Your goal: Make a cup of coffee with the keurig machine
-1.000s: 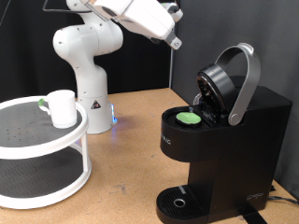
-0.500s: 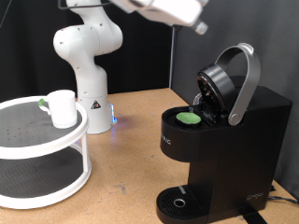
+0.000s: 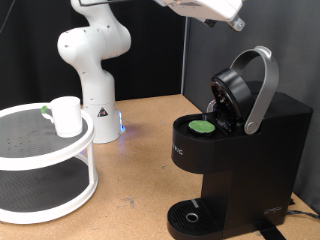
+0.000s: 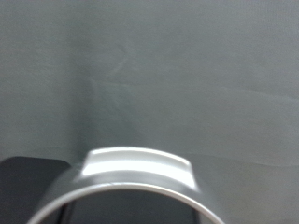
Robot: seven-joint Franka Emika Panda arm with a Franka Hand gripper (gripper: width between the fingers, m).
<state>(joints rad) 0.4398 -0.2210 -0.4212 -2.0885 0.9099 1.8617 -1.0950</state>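
Observation:
My gripper should next move to the top of the silver-grey arched handle (image 3: 262,51) (image 4: 138,164) on the keurig machine's raised lid and close there.
The keurig machine (image 3: 270,160) stands at the exterior view's right with its lid raised and its silver-grey arched handle (image 3: 263,88) up. A green-topped pod (image 3: 203,127) sits in the open pod holder. The round drip tray (image 3: 192,216) below holds nothing. The white cup (image 3: 66,115) stands on the top tier of a white round stand (image 3: 30,150) at the left. My gripper (image 3: 236,22) is at the picture's top edge, above and slightly left of the handle, mostly cropped. The wrist view shows the handle's silver arch (image 4: 131,173) close below, parts of the black machine and the grey backdrop, and no fingers.
The arm's white base (image 3: 92,70) stands at the back left on the wooden table (image 3: 140,170), with a blue light at its foot. A dark curtain hangs behind. A cable runs off the machine's lower right.
The hand has travelled to the exterior view's right and upward, from above the table's middle to above the machine's raised handle. The cup, pod and lid have not moved.

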